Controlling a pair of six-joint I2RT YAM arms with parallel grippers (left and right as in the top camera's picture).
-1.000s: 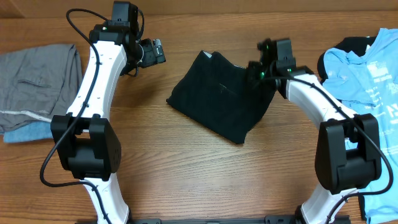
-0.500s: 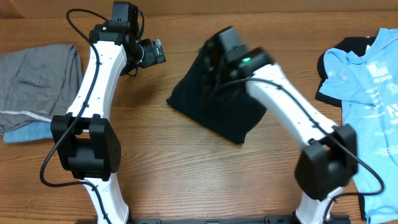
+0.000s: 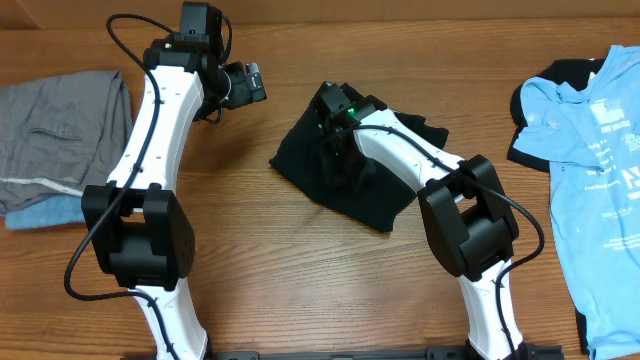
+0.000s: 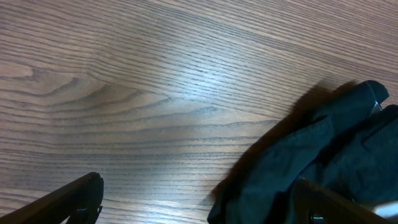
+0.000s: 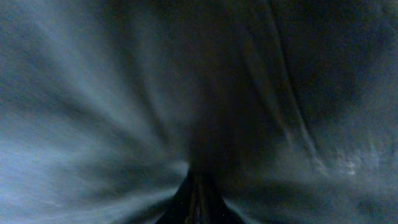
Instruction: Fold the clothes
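Note:
Next, my right gripper lets go of the black shorts on the wooden table, around the spot (image 3: 392,211) under their near corner.
Black shorts (image 3: 305,155) lie crumpled in the middle of the wooden table (image 3: 300,280). My right gripper (image 3: 335,108) reaches across them to their far left corner and is shut on their dark cloth. In the right wrist view that cloth (image 5: 124,93) fills the frame, pulled taut away from the closed gripper (image 5: 198,182). My left gripper (image 3: 250,82) hangs open and empty above bare wood, left of the shorts. The left wrist view has the same open gripper (image 4: 199,193), with the shorts' edge (image 4: 323,149) at the lower right.
A grey garment (image 3: 55,125) lies at the left edge over a blue piece (image 3: 50,212). A light blue printed T-shirt (image 3: 595,150) covers the right edge, with a black piece (image 3: 525,150) showing beneath it.
My right arm has swung left across the shorts, from their right corner to their far left corner, dragging cloth over with it. The left arm has stayed still.

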